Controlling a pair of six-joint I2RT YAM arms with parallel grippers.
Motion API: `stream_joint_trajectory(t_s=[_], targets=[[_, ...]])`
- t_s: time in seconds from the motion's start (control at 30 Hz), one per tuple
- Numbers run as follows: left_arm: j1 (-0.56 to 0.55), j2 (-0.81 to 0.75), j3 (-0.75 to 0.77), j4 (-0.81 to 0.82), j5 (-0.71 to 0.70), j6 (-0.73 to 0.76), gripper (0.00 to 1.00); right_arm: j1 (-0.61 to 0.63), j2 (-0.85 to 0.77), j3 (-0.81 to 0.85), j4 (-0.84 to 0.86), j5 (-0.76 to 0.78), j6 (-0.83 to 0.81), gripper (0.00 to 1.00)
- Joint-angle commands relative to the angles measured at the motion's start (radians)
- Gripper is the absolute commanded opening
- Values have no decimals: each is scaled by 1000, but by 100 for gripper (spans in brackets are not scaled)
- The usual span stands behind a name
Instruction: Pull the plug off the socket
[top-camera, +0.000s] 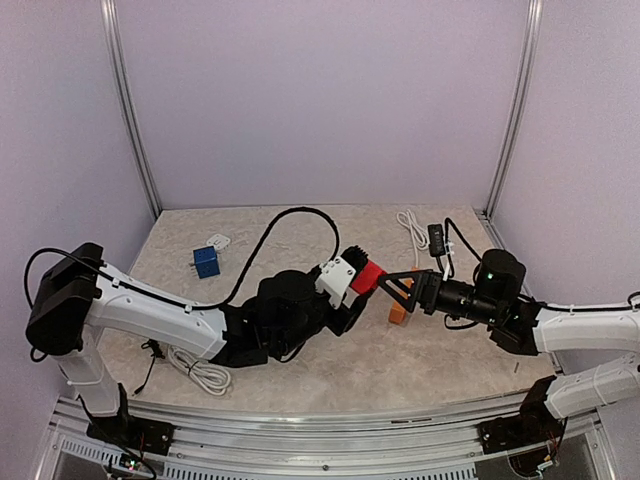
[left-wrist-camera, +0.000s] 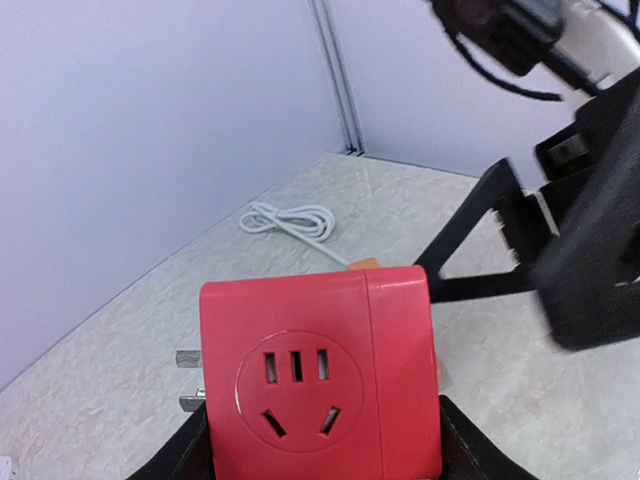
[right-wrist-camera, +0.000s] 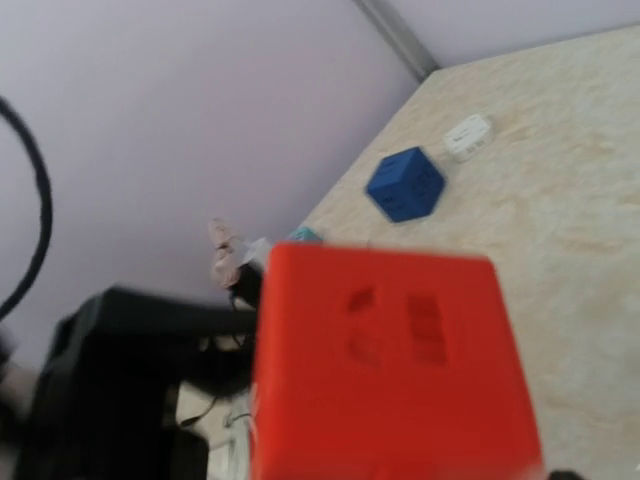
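The small white adapter is on the table. Next, my left gripper lets go of the red cube plug on the table (top-camera: 253, 236) close beside that adapter. The red cube plug is still held above the table.
My left gripper (top-camera: 360, 280) is shut on a red cube plug (top-camera: 367, 277), held above the table. In the left wrist view the red cube (left-wrist-camera: 320, 380) fills the jaws, its socket face towards the camera. Two bare metal prongs (left-wrist-camera: 188, 380) stick out of its left side. My right gripper (top-camera: 398, 295) faces it from the right, its black fingers (left-wrist-camera: 480, 250) open. The red cube (right-wrist-camera: 390, 360) takes up the lower middle of the right wrist view, blurred.
A blue cube (top-camera: 206, 261) and a small white adapter (top-camera: 218, 241) lie at the back left. A white cable (top-camera: 410, 225) lies at the back right. A coiled white cable (top-camera: 200, 370) lies at the front left. A black cable (top-camera: 290, 225) loops over the left arm.
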Motion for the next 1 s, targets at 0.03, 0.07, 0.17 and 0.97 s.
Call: stream_joint_trajectory(t_s=[0.03, 0.07, 0.17, 0.97], targets=[[124, -120, -73, -152, -4, -171, 41, -1, -92, 46, -173, 96, -98, 100], [154, -134, -83, -187, 5, -205, 41, -3, -104, 47, -190, 106, -107, 100], [267, -181, -100, -300, 58, -294, 41, -7, -120, 42, -219, 112, -127, 100], [859, 226, 447, -663, 411, -261, 42, -12, -180, -27, -263, 118, -123, 100]])
